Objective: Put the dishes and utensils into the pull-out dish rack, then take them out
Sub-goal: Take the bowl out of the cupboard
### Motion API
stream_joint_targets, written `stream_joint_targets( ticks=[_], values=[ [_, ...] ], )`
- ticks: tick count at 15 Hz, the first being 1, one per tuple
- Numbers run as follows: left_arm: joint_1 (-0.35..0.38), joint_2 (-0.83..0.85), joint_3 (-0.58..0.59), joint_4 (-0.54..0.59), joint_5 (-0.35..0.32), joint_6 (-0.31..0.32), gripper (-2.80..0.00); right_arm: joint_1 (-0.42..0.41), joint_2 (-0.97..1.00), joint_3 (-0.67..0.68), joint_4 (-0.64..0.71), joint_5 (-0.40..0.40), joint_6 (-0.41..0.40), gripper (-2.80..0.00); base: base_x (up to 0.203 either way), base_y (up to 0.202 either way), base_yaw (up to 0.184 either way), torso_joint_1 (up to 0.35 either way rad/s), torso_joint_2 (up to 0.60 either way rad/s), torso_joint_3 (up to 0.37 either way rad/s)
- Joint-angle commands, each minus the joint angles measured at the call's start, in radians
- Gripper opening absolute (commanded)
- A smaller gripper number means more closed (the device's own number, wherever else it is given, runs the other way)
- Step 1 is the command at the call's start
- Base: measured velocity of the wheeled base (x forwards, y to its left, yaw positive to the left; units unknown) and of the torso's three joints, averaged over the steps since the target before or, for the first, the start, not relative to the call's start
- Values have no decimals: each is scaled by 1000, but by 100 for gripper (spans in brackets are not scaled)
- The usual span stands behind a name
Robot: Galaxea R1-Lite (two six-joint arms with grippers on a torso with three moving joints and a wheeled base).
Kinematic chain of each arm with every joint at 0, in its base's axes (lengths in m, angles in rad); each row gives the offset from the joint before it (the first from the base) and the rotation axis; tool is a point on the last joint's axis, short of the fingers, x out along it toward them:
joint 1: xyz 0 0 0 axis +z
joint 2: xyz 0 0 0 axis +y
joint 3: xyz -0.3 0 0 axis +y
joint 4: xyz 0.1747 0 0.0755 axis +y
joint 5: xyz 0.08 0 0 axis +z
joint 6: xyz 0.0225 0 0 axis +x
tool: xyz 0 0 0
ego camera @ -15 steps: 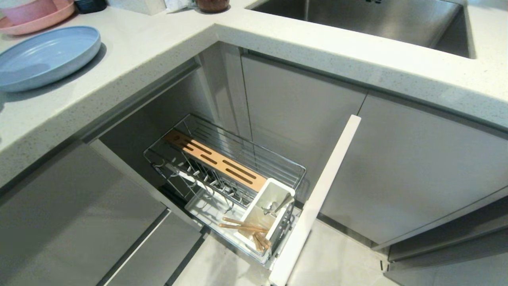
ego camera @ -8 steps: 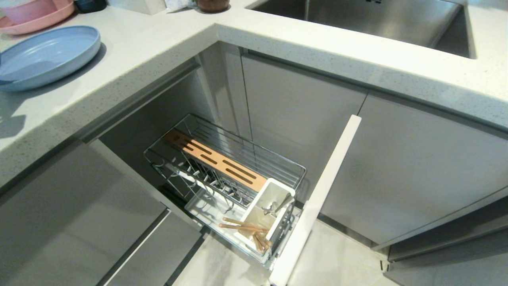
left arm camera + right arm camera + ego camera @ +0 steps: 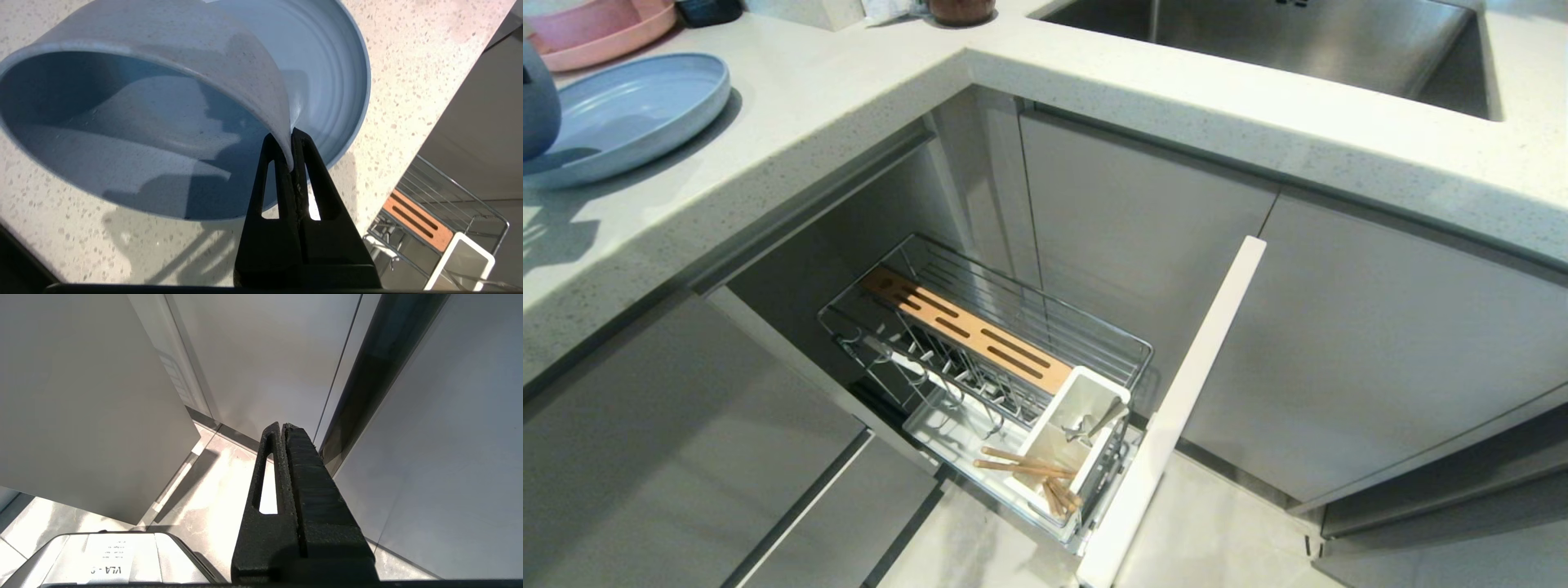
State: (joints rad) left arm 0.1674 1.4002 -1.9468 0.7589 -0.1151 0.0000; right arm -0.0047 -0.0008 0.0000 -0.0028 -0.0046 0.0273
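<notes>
The robot's left gripper should set the pale blue bowl, now tilted just above the plate, free on the pale blue plate [image 3: 591, 139], on the side farther from the rack.
My left gripper [image 3: 286, 138] is shut on the rim of the pale blue bowl [image 3: 163, 45], holding it tilted just above the pale blue plate [image 3: 331, 53] on the countertop. In the head view only the bowl's edge [image 3: 536, 98] shows at the far left, over the plate [image 3: 629, 110]. The pull-out dish rack [image 3: 980, 343] stands open below the counter. Its white caddy [image 3: 1058, 445] holds the wooden chopsticks [image 3: 1025, 465] and the spoon [image 3: 1094, 425]. My right gripper [image 3: 282, 426] is shut and empty, parked low beside cabinet doors.
A pink plate with a pink bowl [image 3: 605, 33] sits behind the blue plate. The speckled countertop [image 3: 849, 90] turns a corner, with a steel sink [image 3: 1298, 41] at the back right. The rack's pale front panel [image 3: 1176, 408] juts out over the floor.
The bowl has come into the head view at the far left edge, over the plate. Its shadow and the arm's have spread across the countertop. The rack and its contents are unmoved.
</notes>
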Motion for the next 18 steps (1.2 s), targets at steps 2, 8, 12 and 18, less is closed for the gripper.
stream_joint_targets(
  ticks=[2, 8, 12, 18],
  values=[
    [1, 20, 0, 0, 0, 2, -280, 0, -3, 2, 0, 0, 0, -280, 0, 0, 0, 0, 0, 0],
    [1, 32, 0, 2, 3, 1, -280, 0, -4, 2, 0, 0, 0, -280, 0, 0, 0, 0, 0, 0],
    [1, 40, 2, -1, 3, 0, -280, 0, -4, 2, 0, 0, 0, -280, 0, 0, 0, 0, 0, 0],
    [1, 45, 0, -14, 8, 0, 0, 0, -4, 2, 0, 0, 0, -280, 0, 0, 0, 0, 0, 0]
  ],
)
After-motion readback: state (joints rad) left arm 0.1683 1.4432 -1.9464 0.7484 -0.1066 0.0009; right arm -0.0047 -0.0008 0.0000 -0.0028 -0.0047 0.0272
